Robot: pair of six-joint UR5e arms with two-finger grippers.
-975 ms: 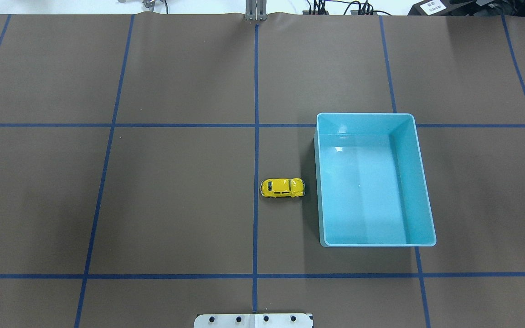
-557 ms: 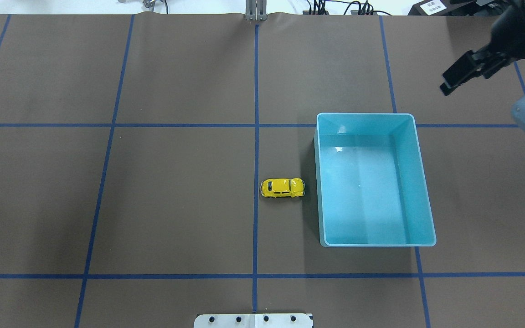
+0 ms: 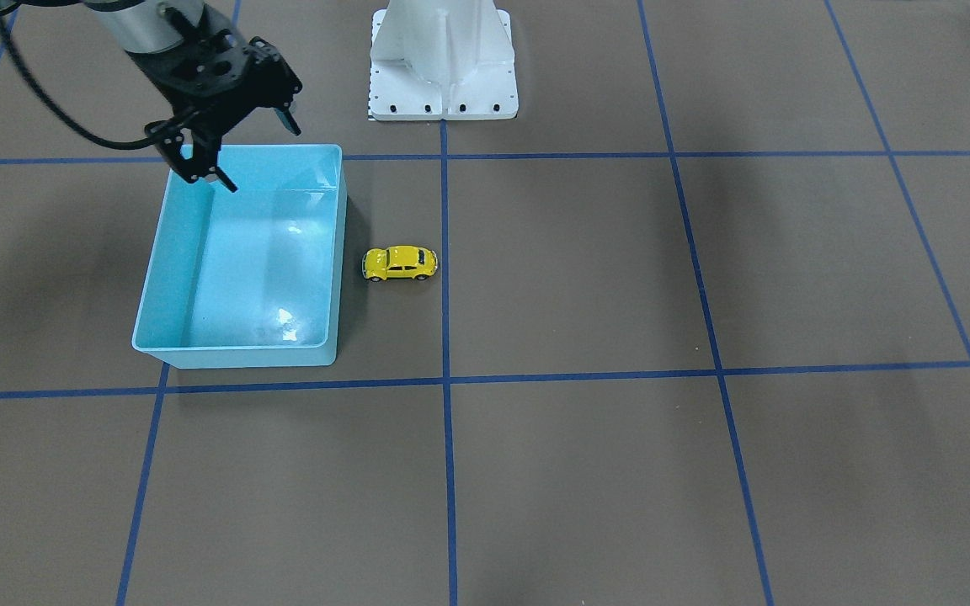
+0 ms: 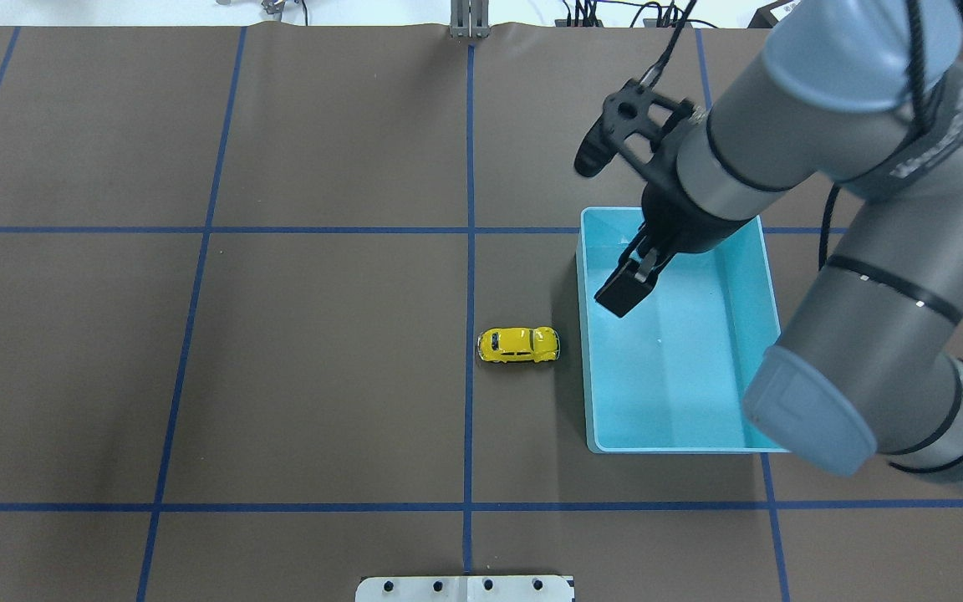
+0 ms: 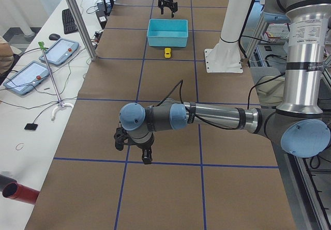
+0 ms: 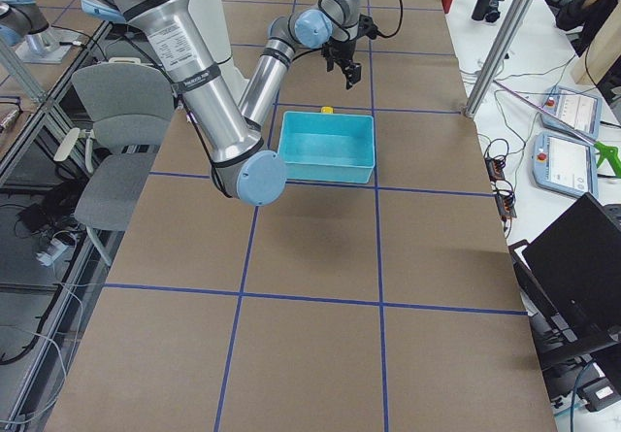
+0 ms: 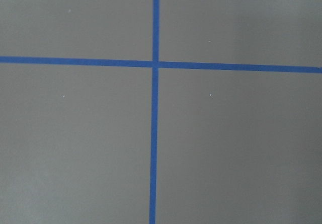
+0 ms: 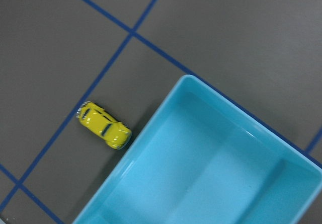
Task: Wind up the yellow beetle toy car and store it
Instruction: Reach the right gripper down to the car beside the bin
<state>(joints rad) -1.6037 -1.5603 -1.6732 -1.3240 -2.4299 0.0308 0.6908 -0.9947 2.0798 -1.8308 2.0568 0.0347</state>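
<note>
Next, the robot's right gripper needs to move to the yellow beetle toy car and close on its middle, across both doors (image 3: pixel 400 264) (image 8: pixel 102 125).
The yellow beetle toy car (image 4: pixel 519 344) stands on its wheels on the brown table, just left of the light blue bin (image 4: pixel 587 393). It also shows in the front view (image 3: pixel 400 263) and the right wrist view (image 8: pixel 103 125). The bin (image 3: pixel 232 358) holds nothing. My right gripper (image 4: pixel 607 226) is open and empty, and hovers above the bin's far left corner; it also shows in the front view (image 3: pixel 256 154). My left gripper (image 5: pixel 135 155) shows only in the exterior left view, high over bare table far from the car. It is open.
Blue tape lines form a grid on the table. The robot's white base (image 3: pixel 443 59) stands at the near middle edge. A metal pole (image 5: pixel 77 20) and tablets (image 5: pixel 59 51) stand beside the table on the operators' side.
My right arm has swung in from the far right and now reaches over the bin's far left corner. The car and the bin have not moved.
</note>
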